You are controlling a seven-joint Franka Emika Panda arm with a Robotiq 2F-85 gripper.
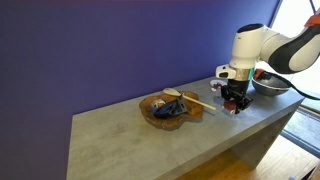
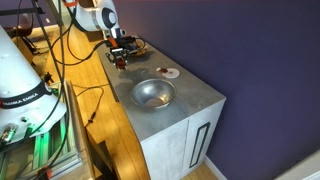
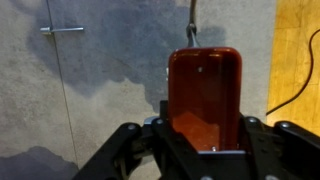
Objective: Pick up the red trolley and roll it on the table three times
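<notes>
The red trolley tilts handle-end up; next I open, settle it flat, then grip its sides (image 3: 237, 108) before rolling.
The red trolley (image 3: 204, 95) is a small dark red flat cart with a thin handle pointing away from me in the wrist view. It sits between my gripper's (image 3: 205, 130) black fingers, which are shut on its sides, just above or on the grey table (image 3: 100, 90). In both exterior views my gripper (image 1: 235, 98) (image 2: 120, 55) hangs low over the tabletop (image 1: 140, 140) (image 2: 190, 100), with the trolley mostly hidden by the fingers.
A wooden tray (image 1: 165, 108) with items lies beside my gripper. A metal bowl (image 2: 152, 93) (image 1: 268, 85) and a small white dish with red contents (image 2: 167, 72) sit farther along the table. Cables and a wooden floor (image 3: 298, 60) lie past the table's edge.
</notes>
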